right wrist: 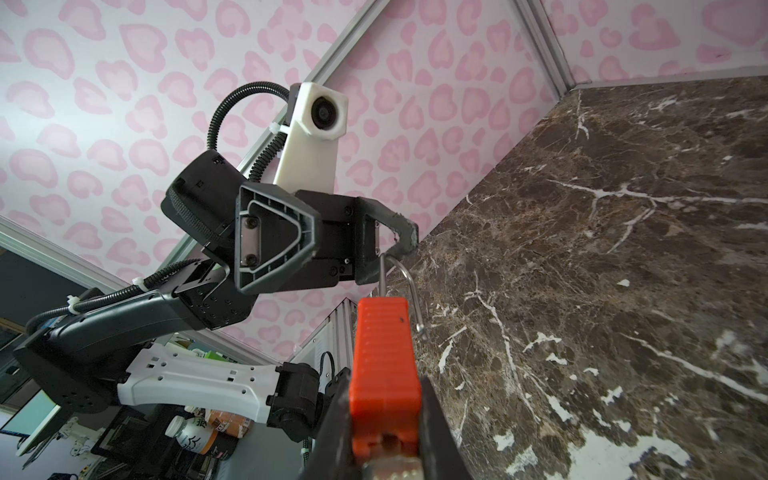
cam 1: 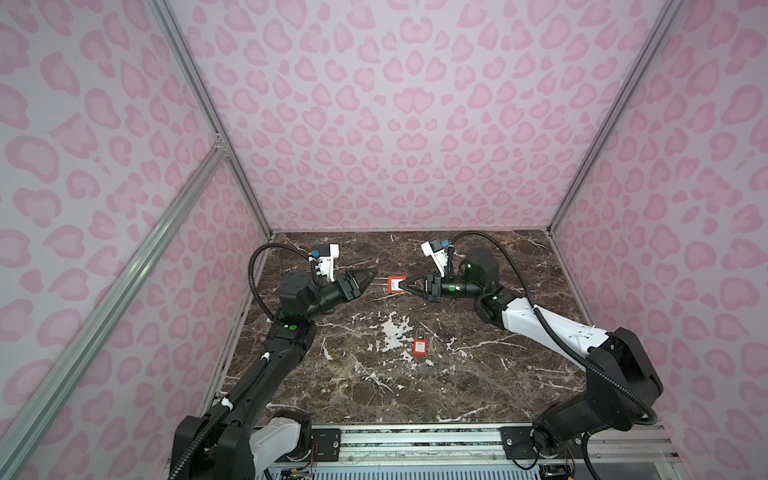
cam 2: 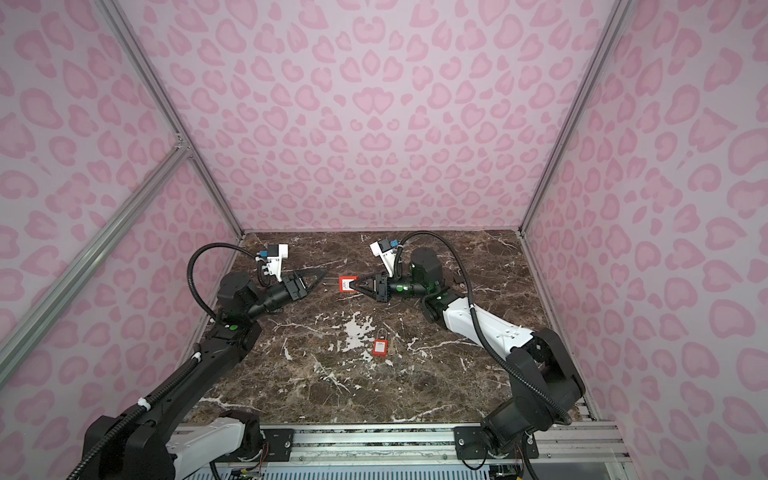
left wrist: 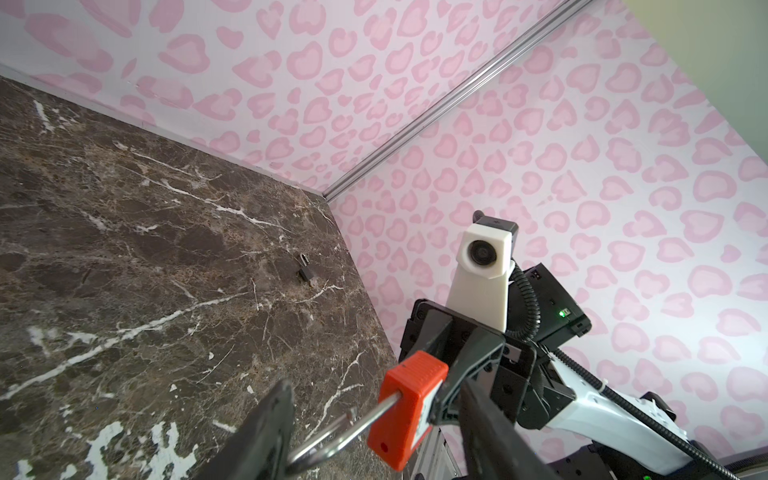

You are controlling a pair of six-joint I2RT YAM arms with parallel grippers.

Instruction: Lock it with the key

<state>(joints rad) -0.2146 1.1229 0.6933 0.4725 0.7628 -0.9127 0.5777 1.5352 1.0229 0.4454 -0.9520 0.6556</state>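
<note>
My left gripper reaches only the bend of the shackle and my right gripper covers the bottom end of the padlock, so my left gripper will first take the padlock [cam 1: 393, 284] by its shackle.
A red padlock [cam 1: 393, 286] [cam 2: 345, 285] hangs above the marble table [cam 1: 478, 374], with my right gripper [cam 1: 402, 286] [right wrist: 384, 386] shut on its body [right wrist: 384, 353]. Its steel shackle [left wrist: 332, 436] [right wrist: 399, 274] stands open and points toward my left gripper [cam 1: 374, 273] [left wrist: 374, 449]. The left jaws are open, and the shackle's bend lies between them, close to one fingertip [right wrist: 409, 237]. A silvery piece [right wrist: 390, 467] shows at the padlock's bottom end; I cannot tell whether it is the key.
A second red padlock [cam 1: 420, 347] [cam 2: 380, 347] lies flat near the table's middle, with a thin pale piece [cam 1: 434, 345] beside it. A small dark object [left wrist: 305, 272] [cam 2: 459, 280] lies toward the back right. Pink patterned walls enclose three sides.
</note>
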